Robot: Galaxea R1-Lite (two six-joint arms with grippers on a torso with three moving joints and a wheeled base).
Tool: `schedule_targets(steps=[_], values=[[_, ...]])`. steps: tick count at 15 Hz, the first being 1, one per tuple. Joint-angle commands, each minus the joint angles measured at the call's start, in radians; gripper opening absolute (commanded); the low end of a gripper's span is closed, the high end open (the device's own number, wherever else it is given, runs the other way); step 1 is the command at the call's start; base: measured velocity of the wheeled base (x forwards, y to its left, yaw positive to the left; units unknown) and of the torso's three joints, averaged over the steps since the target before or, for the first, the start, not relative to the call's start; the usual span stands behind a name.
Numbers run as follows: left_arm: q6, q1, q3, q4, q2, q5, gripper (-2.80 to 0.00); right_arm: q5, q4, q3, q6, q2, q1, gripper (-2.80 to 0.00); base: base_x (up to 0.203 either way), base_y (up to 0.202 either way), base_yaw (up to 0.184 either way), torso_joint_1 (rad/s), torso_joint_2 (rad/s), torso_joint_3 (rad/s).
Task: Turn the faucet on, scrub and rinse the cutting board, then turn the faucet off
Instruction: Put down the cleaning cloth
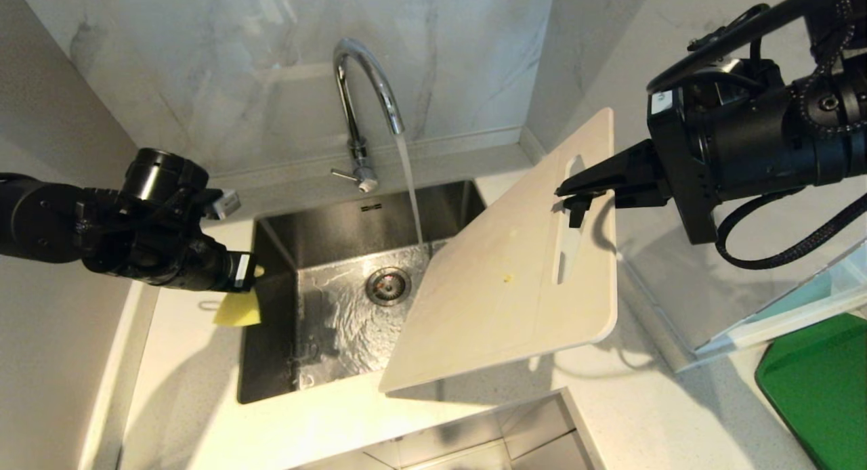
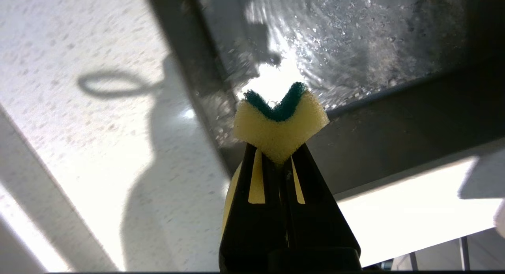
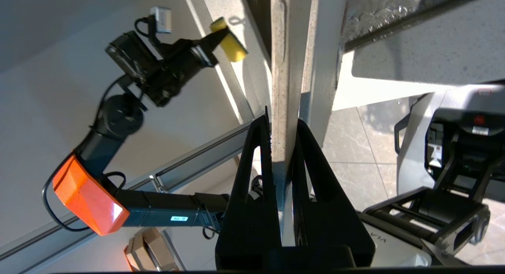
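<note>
My left gripper is going to let go of the yellow sponge on the part of the counter (image 1: 206, 305) (image 2: 97, 85) between the sink and the side.
Water streams from the chrome faucet (image 1: 366, 84) into the steel sink (image 1: 318, 321). The cream cutting board (image 1: 515, 280) hangs tilted over the sink's right side, with small yellowish stains on its face. My right gripper (image 1: 572, 194) is shut on the board's edge (image 3: 282, 88) by the slot handle. My left gripper (image 1: 247, 284) hovers over the sink's left rim, shut on a folded yellow sponge (image 2: 278, 126) with a green scouring face. The sponge (image 1: 238, 307) is well left of the board and apart from it.
A green board (image 1: 819, 389) lies on the counter at the far right beside a clear container (image 1: 779, 301). Tiled floor shows beyond the counter's near edge. The marble wall stands close behind the faucet.
</note>
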Motion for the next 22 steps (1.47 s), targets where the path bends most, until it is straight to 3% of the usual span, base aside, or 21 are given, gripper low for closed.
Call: schedule_targets(steps=[1, 7, 12, 17, 18, 22], values=[[0.001, 0.038, -0.071, 0.043, 0.057, 0.0, -2.8, 0.005, 0.006, 0.0, 0.003, -0.001, 0.002, -2.8, 0.0, 0.0, 0.0, 0.0, 0.0, 0.0], [-0.003, 0.129, -0.254, 0.14, 0.21, -0.003, -2.8, 0.005, 0.019, 0.003, 0.003, 0.004, 0.002, -2.8, 0.0, 0.0, 0.0, 0.0, 0.0, 0.0], [-0.002, 0.23, -0.298, 0.172, 0.255, -0.012, -2.8, 0.005, 0.018, 0.001, 0.003, 0.016, 0.001, -2.8, 0.0, 0.0, 0.0, 0.0, 0.0, 0.0], [0.007, 0.249, -0.334, 0.173, 0.291, -0.012, -2.8, 0.003, 0.017, 0.0, 0.002, 0.027, 0.002, -2.8, 0.0, 0.0, 0.0, 0.0, 0.0, 0.0], [0.037, 0.257, -0.339, 0.179, 0.295, -0.012, 0.0, 0.003, 0.017, -0.001, 0.002, 0.031, 0.001, -2.8, 0.0, 0.0, 0.0, 0.0, 0.0, 0.0], [0.059, 0.274, -0.364, 0.191, 0.313, -0.011, 0.0, 0.003, 0.017, -0.005, 0.002, 0.042, 0.002, -2.8, 0.0, 0.0, 0.0, 0.0, 0.0, 0.0]])
